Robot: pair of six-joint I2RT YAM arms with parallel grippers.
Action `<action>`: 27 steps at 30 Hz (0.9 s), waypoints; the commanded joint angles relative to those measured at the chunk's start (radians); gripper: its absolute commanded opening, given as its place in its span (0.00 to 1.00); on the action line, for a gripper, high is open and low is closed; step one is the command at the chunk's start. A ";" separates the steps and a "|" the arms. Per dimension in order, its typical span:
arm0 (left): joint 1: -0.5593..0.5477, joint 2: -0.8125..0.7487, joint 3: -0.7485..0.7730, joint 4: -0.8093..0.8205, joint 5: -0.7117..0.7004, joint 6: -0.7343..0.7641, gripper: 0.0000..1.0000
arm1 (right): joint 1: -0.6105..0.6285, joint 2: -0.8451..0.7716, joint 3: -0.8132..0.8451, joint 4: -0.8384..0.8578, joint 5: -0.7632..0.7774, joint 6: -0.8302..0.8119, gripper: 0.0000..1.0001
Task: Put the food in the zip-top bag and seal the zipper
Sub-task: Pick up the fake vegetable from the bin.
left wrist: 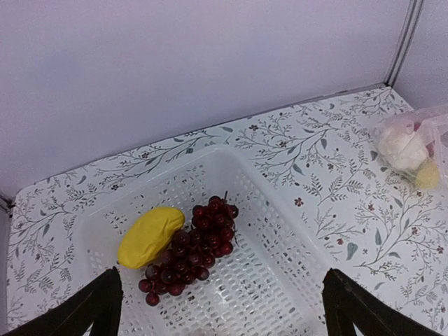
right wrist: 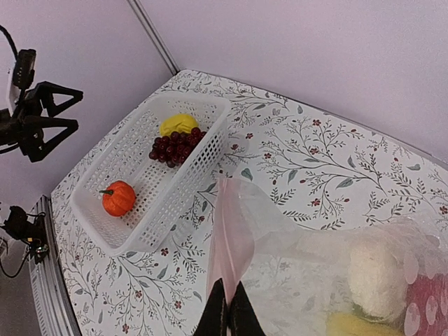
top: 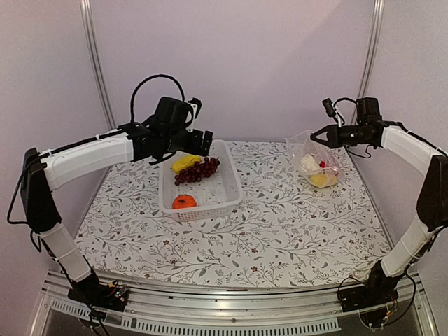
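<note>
The orange pumpkin is at the basket's near end. My left gripper will go there next and close on the round sides (top: 184,201) of the pumpkin.
The zip-top bag (top: 316,155) hangs at the back right, its bottom resting on the table. It holds white cauliflower (right wrist: 378,273), a red pepper (right wrist: 428,308) and a yellow piece (right wrist: 353,326). My right gripper (right wrist: 229,311) is shut on the bag's pinkish zipper strip (right wrist: 228,238) and holds that edge up. My left gripper (left wrist: 224,315) is open and empty, hovering above the basket's far end. Below it lie a yellow lemon (left wrist: 150,236) and dark red grapes (left wrist: 192,252). An orange pumpkin (top: 184,201) sits at the basket's near end.
The white slotted basket (top: 203,212) stands left of centre on the floral tablecloth (top: 280,224). Grey walls close the back and sides. The bag also shows at the right edge of the left wrist view (left wrist: 413,150).
</note>
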 commanded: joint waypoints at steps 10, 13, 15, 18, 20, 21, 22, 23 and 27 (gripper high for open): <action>0.009 0.182 0.162 -0.491 0.263 -0.018 0.84 | 0.006 -0.026 -0.044 0.022 -0.107 -0.060 0.00; 0.009 0.202 0.161 -0.539 0.275 -0.033 0.83 | 0.006 -0.027 -0.048 0.023 -0.104 -0.063 0.00; 0.008 0.205 0.147 -0.557 0.263 -0.038 0.82 | 0.006 -0.024 -0.049 0.020 -0.106 -0.065 0.00; 0.016 0.204 0.115 -0.566 0.253 -0.047 0.81 | 0.006 -0.018 -0.050 0.019 -0.115 -0.065 0.00; 0.021 0.205 0.098 -0.565 0.252 -0.038 0.81 | 0.005 -0.017 -0.050 0.019 -0.119 -0.065 0.00; 0.026 0.209 0.091 -0.565 0.249 -0.032 0.82 | 0.005 -0.014 -0.050 0.019 -0.118 -0.066 0.00; 0.031 0.215 0.083 -0.566 0.254 -0.027 0.81 | 0.007 -0.013 -0.050 0.019 -0.117 -0.067 0.00; 0.040 0.223 0.078 -0.566 0.264 -0.023 0.81 | 0.007 -0.011 -0.050 0.017 -0.117 -0.067 0.00; 0.062 0.270 0.066 -0.581 0.292 -0.013 0.80 | 0.006 -0.015 -0.052 0.016 -0.120 -0.068 0.00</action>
